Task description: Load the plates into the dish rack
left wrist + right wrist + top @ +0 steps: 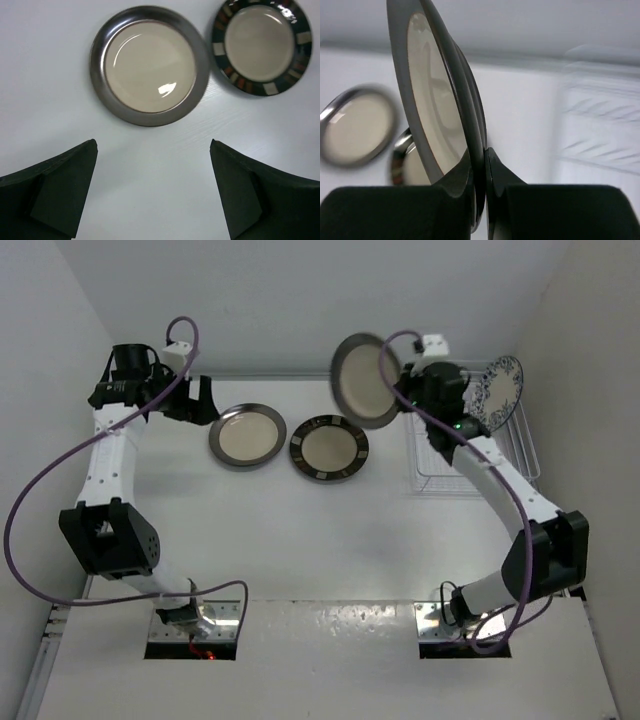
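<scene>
My left gripper grabs next the rim of the metallic-rimmed plate (216,440) (101,89) lying on the table, on the side farthest from the patch-rimmed plate.
My right gripper (405,390) is shut on the rim of a cream-centred plate with a dark metallic rim (362,380), held upright in the air left of the dish rack (440,480); in the right wrist view the plate (432,100) stands on edge between my fingers (460,187). A white plate with a blue floral pattern (497,390) stands in the rack's far end. A second metallic-rimmed plate (247,435) and a patch-rimmed plate (329,448) lie flat on the table. My left gripper (152,187) is open and empty, hovering just short of the metallic-rimmed plate (149,65).
The rack (600,120) shows blurred at the right of the right wrist view. White walls close the table at the back and sides. The patch-rimmed plate (262,45) lies close to the right of the metallic-rimmed one.
</scene>
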